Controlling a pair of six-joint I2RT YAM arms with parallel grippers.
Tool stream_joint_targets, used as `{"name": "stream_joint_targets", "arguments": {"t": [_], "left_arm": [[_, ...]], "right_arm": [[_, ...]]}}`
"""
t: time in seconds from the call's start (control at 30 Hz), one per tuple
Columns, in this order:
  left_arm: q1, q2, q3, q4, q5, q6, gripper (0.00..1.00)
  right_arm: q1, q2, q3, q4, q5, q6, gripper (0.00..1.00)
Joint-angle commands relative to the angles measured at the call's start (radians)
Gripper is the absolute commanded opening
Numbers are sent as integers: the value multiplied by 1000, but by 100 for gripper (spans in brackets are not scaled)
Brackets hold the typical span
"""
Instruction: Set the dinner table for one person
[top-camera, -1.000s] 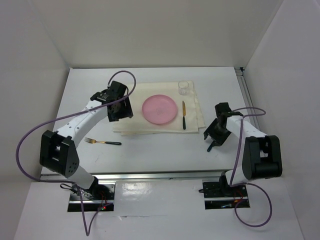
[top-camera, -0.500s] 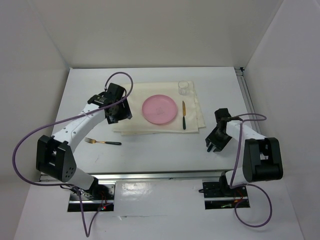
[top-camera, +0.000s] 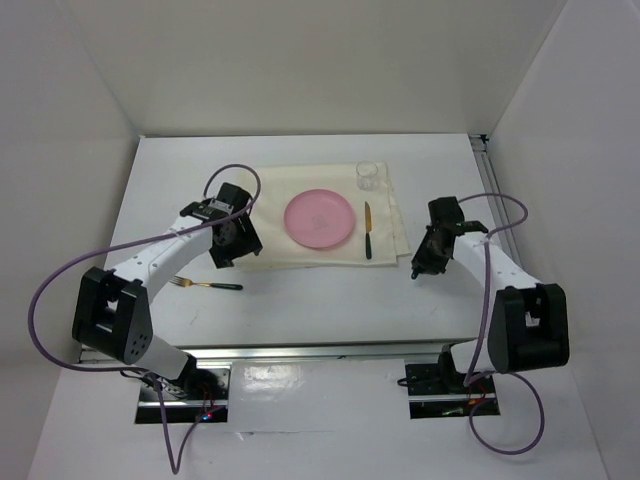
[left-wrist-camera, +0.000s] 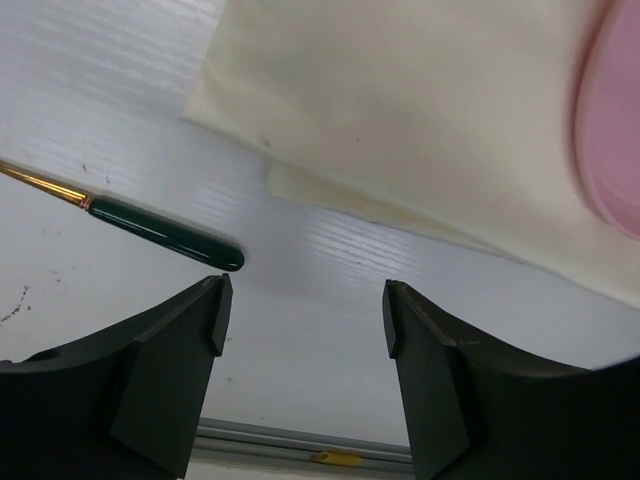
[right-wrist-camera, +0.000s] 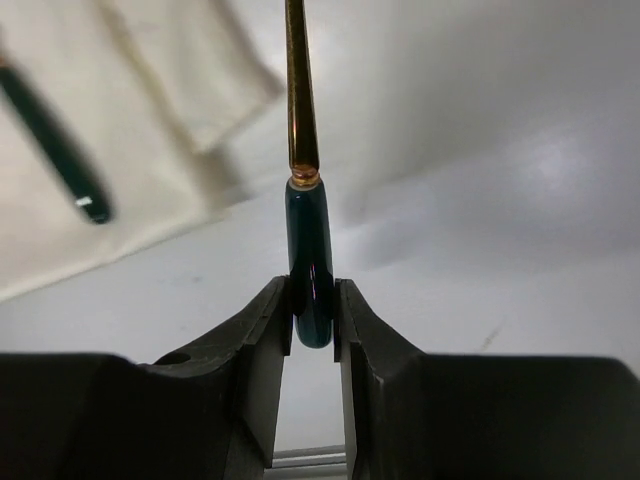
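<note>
The robot's right gripper should release the green-handled gold utensil on the cream mat (top-camera: 376, 224) beside the knife, away from the plate.
The dinner table (top-camera: 300, 310) is a white tabletop. On it lies a cream mat (top-camera: 385, 210) with a pink plate (top-camera: 319, 218), a green-handled knife (top-camera: 368, 230) and a clear glass (top-camera: 369, 176). A green-handled gold fork (top-camera: 205, 285) lies on the bare table at near left. My left gripper (top-camera: 228, 254) is open and empty over the mat's near left corner; in the left wrist view (left-wrist-camera: 305, 310) the fork handle (left-wrist-camera: 165, 233) lies just left of its fingers. My right gripper (top-camera: 424, 262) is shut on a green-handled gold utensil (right-wrist-camera: 311, 270), its head out of view.
Metal rails run along the table's near edge (top-camera: 330, 350) and right edge (top-camera: 492, 190). White walls enclose the back and sides. In the right wrist view the mat's corner (right-wrist-camera: 200, 90) and the knife handle (right-wrist-camera: 60, 140) lie left of the held utensil.
My right gripper has moved away from the near edge toward the mat's right corner with the utensil. My left gripper has moved nearer and a little left, toward the fork.
</note>
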Motion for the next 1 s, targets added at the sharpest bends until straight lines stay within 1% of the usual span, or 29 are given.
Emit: {"name": "stream_joint_targets", "arguments": {"t": [0.0,0.03,0.13,0.2,0.23,0.27,0.33,0.47,0.53,0.6,0.67,0.77,0.87,0.9,0.93,0.97], "left_arm": [[9,-5,-28,-2,-25,-112,81],[18,-5,-28,-11,-34,-113,81],[18,5,-28,-37,-45,-142,85],[39,5,-41,-37,-57,-152,85],[48,-4,-50,-37,-57,-152,85],[59,-14,-65,-37,-28,-152,85],[90,-27,-74,1,-2,-139,80],[148,-27,-99,19,30,-100,80],[174,-13,-99,19,42,-88,84],[206,2,-90,19,55,-76,85],[228,15,-90,19,67,-67,86],[237,24,-90,38,78,-67,87],[237,33,-90,38,87,-57,87],[237,44,-90,38,87,-57,87],[237,44,-90,38,87,-57,87],[237,44,-90,38,87,-57,87]], "right_arm": [[33,30,132,100,-88,-189,0],[33,68,211,62,-117,-207,0],[68,208,341,26,-126,-273,0],[90,271,392,17,-140,-298,0],[104,329,443,8,-151,-298,1],[104,354,466,-2,-160,-298,1],[139,406,509,-2,-169,-298,1],[167,475,541,24,-179,-287,2],[167,500,552,24,-169,-287,4],[167,523,552,24,-169,-278,5],[167,523,543,35,-160,-267,10],[167,523,534,35,-149,-267,15],[167,532,534,35,-139,-258,23],[167,543,534,35,-139,-258,28],[167,552,534,35,-139,-258,36],[167,552,543,35,-139,-258,36]]}}
